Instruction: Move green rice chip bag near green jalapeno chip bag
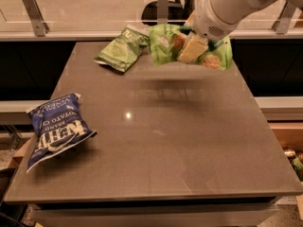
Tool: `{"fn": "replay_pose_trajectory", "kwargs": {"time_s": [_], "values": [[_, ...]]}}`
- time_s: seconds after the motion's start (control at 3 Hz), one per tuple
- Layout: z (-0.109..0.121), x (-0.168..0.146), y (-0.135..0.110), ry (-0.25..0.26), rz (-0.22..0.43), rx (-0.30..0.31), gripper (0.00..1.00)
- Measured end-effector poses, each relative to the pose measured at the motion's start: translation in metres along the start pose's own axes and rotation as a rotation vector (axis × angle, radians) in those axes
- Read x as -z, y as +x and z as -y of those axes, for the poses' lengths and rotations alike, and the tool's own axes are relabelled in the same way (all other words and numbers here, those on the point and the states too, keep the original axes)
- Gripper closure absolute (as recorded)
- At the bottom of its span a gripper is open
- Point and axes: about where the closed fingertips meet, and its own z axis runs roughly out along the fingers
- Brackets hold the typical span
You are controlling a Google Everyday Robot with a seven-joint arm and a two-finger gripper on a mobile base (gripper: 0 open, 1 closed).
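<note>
The robot's gripper needs to release the green rice chip bag on the grey table [159, 62] against the inner side of the green jalapeno chip bag.
My gripper is shut on the green rice chip bag [163, 44], a bright lime bag with round beige chip pictures, and holds it in the air above the far part of the table. The green jalapeno chip bag [120, 51], smaller, olive and crinkled, lies flat on the table's far left part, just left of the held bag. The two bags are close and may overlap in view. My white arm [227, 6] comes in from the upper right and the gripper hides the upper middle of the held bag.
A blue Kettle chip bag [54, 129] lies at the left edge of the grey table [180, 145]. A glass rail with metal posts [33, 11] runs behind the far edge. A dark chair [163, 8] stands beyond it.
</note>
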Motion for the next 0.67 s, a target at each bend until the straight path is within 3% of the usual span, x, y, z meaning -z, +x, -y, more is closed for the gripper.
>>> {"fn": "replay_pose_trajectory", "kwargs": {"time_s": [0.67], "values": [[0.019, -0.065, -0.006, -0.052, -0.071, 0.070, 1.00]]}}
